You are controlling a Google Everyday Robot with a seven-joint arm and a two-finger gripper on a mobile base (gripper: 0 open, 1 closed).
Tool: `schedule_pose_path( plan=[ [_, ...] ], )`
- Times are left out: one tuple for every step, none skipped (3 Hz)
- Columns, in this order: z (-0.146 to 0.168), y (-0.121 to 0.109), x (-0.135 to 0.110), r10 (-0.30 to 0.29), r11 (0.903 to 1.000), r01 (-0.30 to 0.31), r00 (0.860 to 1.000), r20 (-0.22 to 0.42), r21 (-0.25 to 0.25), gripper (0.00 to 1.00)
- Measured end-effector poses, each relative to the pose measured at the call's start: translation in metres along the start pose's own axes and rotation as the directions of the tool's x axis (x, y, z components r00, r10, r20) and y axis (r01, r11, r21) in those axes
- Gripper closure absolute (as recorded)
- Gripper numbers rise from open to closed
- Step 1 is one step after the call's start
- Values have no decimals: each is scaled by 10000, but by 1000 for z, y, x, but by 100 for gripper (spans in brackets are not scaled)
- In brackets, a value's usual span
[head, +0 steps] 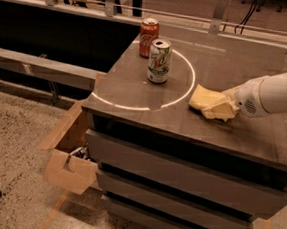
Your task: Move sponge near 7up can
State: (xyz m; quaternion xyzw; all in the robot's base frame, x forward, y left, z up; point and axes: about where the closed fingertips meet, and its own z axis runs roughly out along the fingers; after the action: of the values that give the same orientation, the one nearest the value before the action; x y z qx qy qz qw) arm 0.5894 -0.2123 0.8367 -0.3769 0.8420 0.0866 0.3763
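The bright ring's edge [186, 86] is close beside the 7up can. My gripper needs to release the sponge there.
The pale yellow sponge [205, 98] sits low over the dark cabinet top [135, 93], at the right edge of a bright ring of light. My gripper [218, 107] comes in from the right on a white arm and is shut on the sponge's right end. The 7up can [159, 60], silver-white with green and red markings, stands upright inside the ring, a short way left of the sponge.
A red-orange soda can [148, 37] stands just behind and left of the 7up can. An open cardboard box [69, 155] stands on the floor by the cabinet's left side. A rail runs along the back. The cabinet's front edge is close below the sponge.
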Motion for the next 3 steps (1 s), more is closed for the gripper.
schedule_pose_path(
  plan=[
    [9,3,-17,-121,9999,123,9994,314,-47,100],
    [12,7,-47,-310,9995,315,9957,871,-53,100],
    [16,4,-61,-339,9994,336,9938,1059,41,100]
  ],
)
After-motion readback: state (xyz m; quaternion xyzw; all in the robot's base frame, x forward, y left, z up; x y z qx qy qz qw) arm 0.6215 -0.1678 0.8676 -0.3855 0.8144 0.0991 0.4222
